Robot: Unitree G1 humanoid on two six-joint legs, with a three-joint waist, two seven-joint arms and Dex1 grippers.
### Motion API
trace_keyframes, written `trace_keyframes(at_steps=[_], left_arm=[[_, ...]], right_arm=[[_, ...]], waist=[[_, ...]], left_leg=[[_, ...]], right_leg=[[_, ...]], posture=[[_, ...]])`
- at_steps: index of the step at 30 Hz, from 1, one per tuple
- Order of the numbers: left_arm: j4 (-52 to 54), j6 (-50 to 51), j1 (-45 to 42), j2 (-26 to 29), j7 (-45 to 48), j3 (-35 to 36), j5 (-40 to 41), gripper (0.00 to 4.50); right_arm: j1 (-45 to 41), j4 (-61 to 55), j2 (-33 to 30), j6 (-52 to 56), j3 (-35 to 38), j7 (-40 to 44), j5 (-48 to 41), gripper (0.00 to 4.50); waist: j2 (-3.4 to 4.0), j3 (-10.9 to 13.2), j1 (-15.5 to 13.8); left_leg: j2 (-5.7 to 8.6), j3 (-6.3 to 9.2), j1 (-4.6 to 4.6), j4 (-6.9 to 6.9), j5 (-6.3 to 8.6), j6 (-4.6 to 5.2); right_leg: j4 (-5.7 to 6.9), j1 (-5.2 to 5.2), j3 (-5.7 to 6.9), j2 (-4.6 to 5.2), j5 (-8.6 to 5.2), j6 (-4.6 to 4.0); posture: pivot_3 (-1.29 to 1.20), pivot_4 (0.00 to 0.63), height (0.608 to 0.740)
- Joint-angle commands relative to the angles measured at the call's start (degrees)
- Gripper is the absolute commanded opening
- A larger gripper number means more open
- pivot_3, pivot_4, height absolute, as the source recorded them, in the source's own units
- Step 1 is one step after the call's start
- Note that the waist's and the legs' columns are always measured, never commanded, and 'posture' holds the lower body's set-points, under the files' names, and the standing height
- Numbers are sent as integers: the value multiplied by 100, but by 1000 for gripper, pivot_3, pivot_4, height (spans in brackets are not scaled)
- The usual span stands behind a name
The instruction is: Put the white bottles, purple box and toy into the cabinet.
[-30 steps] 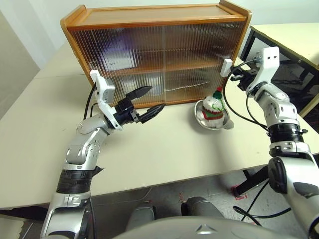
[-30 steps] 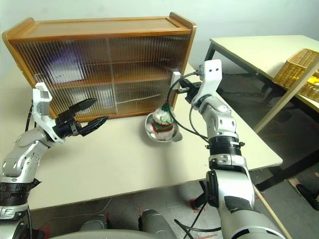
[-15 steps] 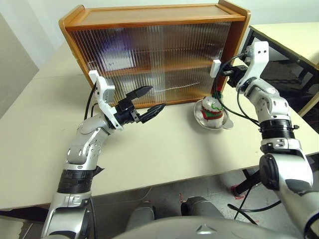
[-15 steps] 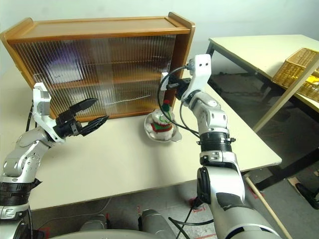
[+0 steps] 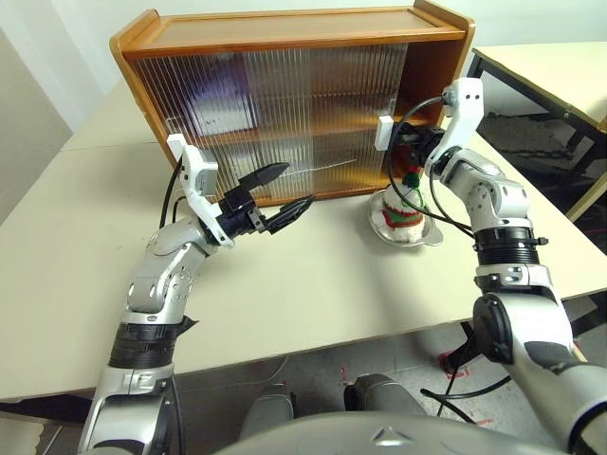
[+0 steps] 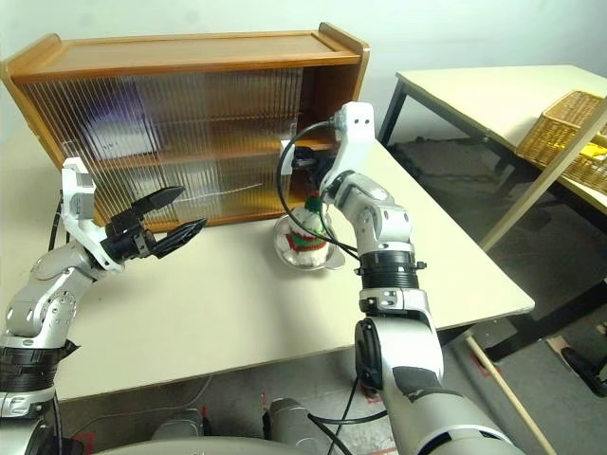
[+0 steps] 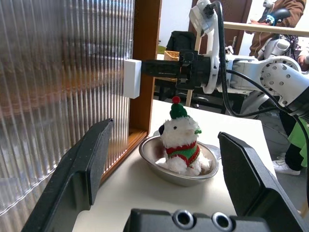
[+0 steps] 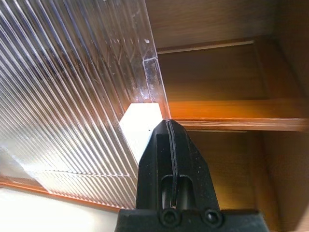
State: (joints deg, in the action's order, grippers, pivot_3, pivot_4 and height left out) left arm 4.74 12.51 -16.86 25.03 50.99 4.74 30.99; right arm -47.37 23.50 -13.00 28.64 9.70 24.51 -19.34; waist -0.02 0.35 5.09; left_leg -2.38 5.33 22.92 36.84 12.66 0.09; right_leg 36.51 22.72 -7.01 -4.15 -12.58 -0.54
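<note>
My right gripper is on the sliding door's white handle. It will push it with closed fingers toward the middle of the cabinet's front (image 5: 321,139).
The brown wooden cabinet (image 5: 285,28) stands at the back of the table. My right gripper (image 5: 398,134) is shut, its tip pressed against the white handle (image 5: 383,133) of the right sliding door. Beyond that door's edge the cabinet's right end stands open, showing bare shelves (image 8: 217,108). In front of that opening sits the toy (image 5: 406,204), a white plush animal in a metal bowl (image 5: 427,235). My left gripper (image 5: 298,185) hovers open over the table before the left door. A purple blur (image 5: 211,87), perhaps the purple box, shows through the ribbed door. The white bottles are hidden.
A second table (image 5: 560,57) stands to the right across a gap, with a wicker basket (image 6: 569,133) on it. A person (image 7: 275,19) stands beyond the table's far end. The table's front edge (image 5: 332,346) runs close below my arms.
My right gripper has moved left with the white handle, sliding the right door left and uncovering the cabinet's right end. The left arm has not moved.
</note>
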Motion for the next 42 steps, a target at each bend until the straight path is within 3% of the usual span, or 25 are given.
trace_keyframes(at_steps=[1, 28, 42], left_arm=[[38, -11, -5, 26, -14, 42, -12, 4500], [84, -34, -14, 5, -108, 14, -28, 4500], [4, -86, -56, -34, -77, -13, -31, 4500]], right_arm=[[-36, -129, 134, 145, -156, -41, -4, 22], [-705, 997, 1216, -458, -541, -27, 163, 22], [-710, 986, 1289, -472, -530, 1, 186, 22]], waist=[[0, 0, 0], [1, -1, -8], [1, -1, -6]], left_leg=[[0, 0, 0, 0, 0, 0], [-1, 15, 19, -8, 0, -1], [-2, 18, 20, -11, 0, -1]], right_leg=[[0, 1, 0, 0, 0, -1], [5, 36, 1, -5, 34, -62], [13, 44, 0, -6, 41, -78]], posture=[[-104, 0, 740], [-85, 0, 740], [-91, 0, 740]])
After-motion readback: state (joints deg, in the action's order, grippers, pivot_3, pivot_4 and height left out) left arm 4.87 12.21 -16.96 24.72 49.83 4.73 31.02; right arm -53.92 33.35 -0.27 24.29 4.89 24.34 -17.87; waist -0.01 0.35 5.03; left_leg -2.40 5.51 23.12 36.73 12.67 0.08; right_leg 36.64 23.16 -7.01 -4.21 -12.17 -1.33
